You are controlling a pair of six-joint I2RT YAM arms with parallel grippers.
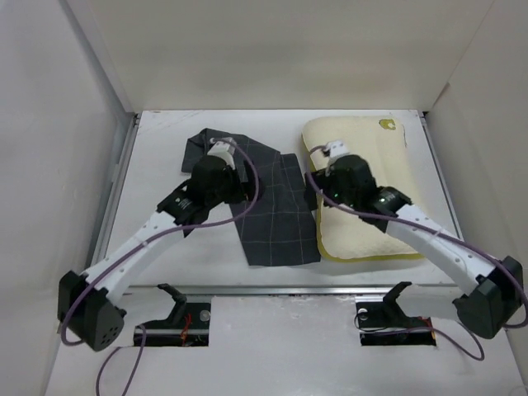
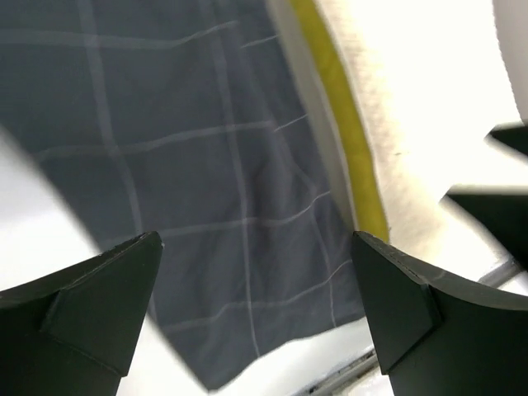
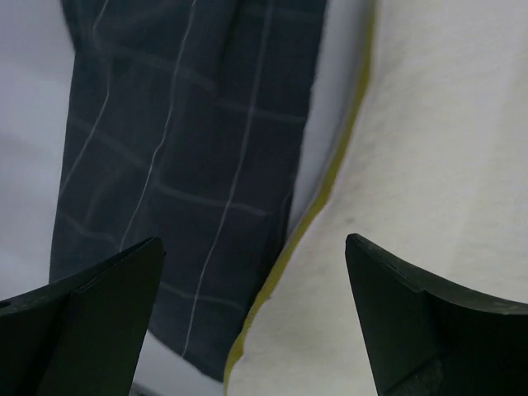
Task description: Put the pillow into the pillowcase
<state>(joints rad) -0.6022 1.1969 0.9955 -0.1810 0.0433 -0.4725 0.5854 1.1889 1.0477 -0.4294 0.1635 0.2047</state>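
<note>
Next, my right gripper moves to the pillowcase's near half (image 1: pixel 292 225) (image 3: pixel 213 247), close to the edge of the pillow, and grabs the dark grey cloth there.
The cream-yellow pillow (image 1: pixel 363 239) lies flat at the right of the table, its small yellow tag (image 1: pixel 386 125) at the far right corner. The dark grey checked pillowcase (image 1: pixel 276 214) lies flat just left of it, edges nearly touching. My left gripper (image 2: pixel 256 272) is open and empty above the pillowcase (image 2: pixel 190 165), with the pillow's yellow edge (image 2: pixel 346 140) at its right. My right gripper (image 3: pixel 256 280) is open and empty above the pillow's left edge (image 3: pixel 412 165), with the pillowcase (image 3: pixel 190 165) at its left.
White walls enclose the table on the left, far and right sides. A metal rail (image 1: pixel 305 289) runs along the near edge, with two black mounts (image 1: pixel 177 305) (image 1: pixel 388 307) in front of it.
</note>
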